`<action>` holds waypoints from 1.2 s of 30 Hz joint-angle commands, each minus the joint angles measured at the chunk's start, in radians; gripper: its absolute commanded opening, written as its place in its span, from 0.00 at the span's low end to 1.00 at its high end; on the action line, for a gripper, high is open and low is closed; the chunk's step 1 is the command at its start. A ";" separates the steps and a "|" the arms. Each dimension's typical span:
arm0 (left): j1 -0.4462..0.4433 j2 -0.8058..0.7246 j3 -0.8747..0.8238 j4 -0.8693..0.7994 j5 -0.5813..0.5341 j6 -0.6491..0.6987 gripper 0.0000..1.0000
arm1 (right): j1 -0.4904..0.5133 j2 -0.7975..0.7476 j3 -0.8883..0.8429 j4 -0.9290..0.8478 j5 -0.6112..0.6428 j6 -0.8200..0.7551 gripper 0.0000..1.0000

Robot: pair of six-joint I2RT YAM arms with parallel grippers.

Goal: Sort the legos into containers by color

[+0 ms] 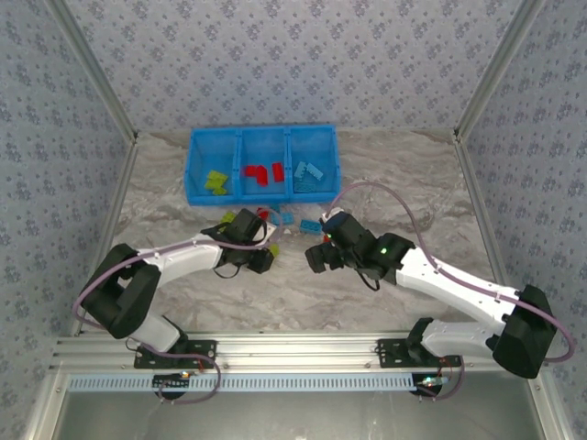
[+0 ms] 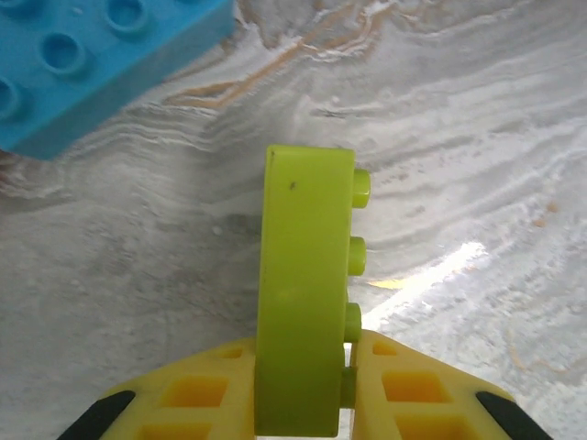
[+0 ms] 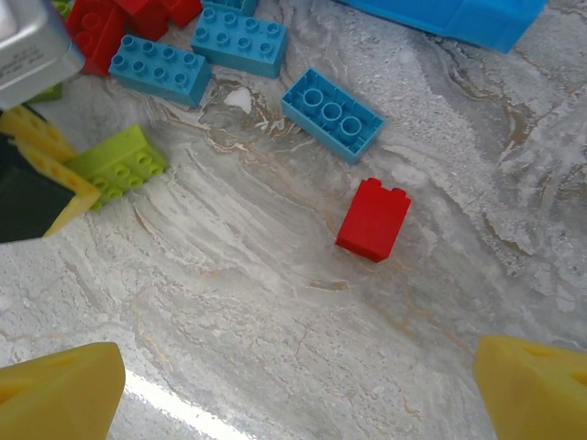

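Next, I place the lime green lego with my left gripper next to the green legos in the blue bin [image 1: 222, 173], toward the red legos.
My left gripper [image 2: 344, 356] is shut on a lime green lego [image 2: 303, 293], held on its side just above the table with its studs facing right. In the top view the left gripper [image 1: 261, 258] sits below the loose legos [image 1: 275, 218]. The right gripper [image 3: 298, 390] is open above bare table, and a red lego [image 3: 373, 220] lies ahead of it. From above, the right gripper [image 1: 319, 256] faces the left one. The blue bin [image 1: 240, 156] holds green legos [image 1: 215, 181] on the left, red legos [image 1: 261, 172] in the middle and light blue legos [image 1: 308, 170] on the right.
Four light blue legos [image 3: 332, 114] [image 3: 158, 69] [image 3: 238, 38] and red legos [image 3: 110, 23] lie loose in front of the bin [image 3: 468, 16]. A lime lego [image 3: 117, 163] rests against the left arm's yellow fingers [image 3: 41, 160]. A light blue lego [image 2: 83, 64] lies close beyond the held one.
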 commanded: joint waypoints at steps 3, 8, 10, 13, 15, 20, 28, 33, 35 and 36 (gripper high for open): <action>-0.019 -0.136 -0.001 -0.038 0.044 -0.033 0.09 | -0.025 -0.051 0.013 -0.018 0.011 0.013 1.00; 0.026 -0.331 0.045 -0.031 -0.111 -0.082 0.04 | -0.044 -0.086 0.004 0.018 0.008 0.039 1.00; 0.096 -0.360 0.076 -0.024 -0.169 -0.086 0.04 | -0.053 -0.088 0.002 0.027 0.010 0.044 1.00; 0.251 -0.332 0.126 0.008 -0.206 -0.090 0.04 | -0.063 -0.083 0.002 0.033 0.002 0.048 1.00; 0.346 -0.276 0.159 0.048 -0.216 -0.087 0.04 | -0.065 -0.083 0.001 0.034 -0.002 0.053 1.00; 0.479 -0.031 0.324 0.072 -0.197 -0.038 0.04 | -0.066 -0.088 -0.005 0.025 -0.009 0.066 1.00; 0.522 0.244 0.580 -0.025 -0.172 -0.046 0.21 | -0.066 -0.107 -0.011 -0.009 -0.004 0.080 1.00; 0.524 0.218 0.586 -0.047 -0.167 -0.049 0.36 | -0.068 -0.123 -0.016 -0.023 0.002 0.085 1.00; 0.523 0.172 0.563 -0.047 -0.157 -0.053 0.43 | -0.069 -0.127 -0.023 -0.020 0.008 0.090 1.00; 0.522 0.147 0.551 -0.047 -0.143 -0.054 0.45 | -0.070 -0.127 -0.023 -0.019 0.014 0.097 1.00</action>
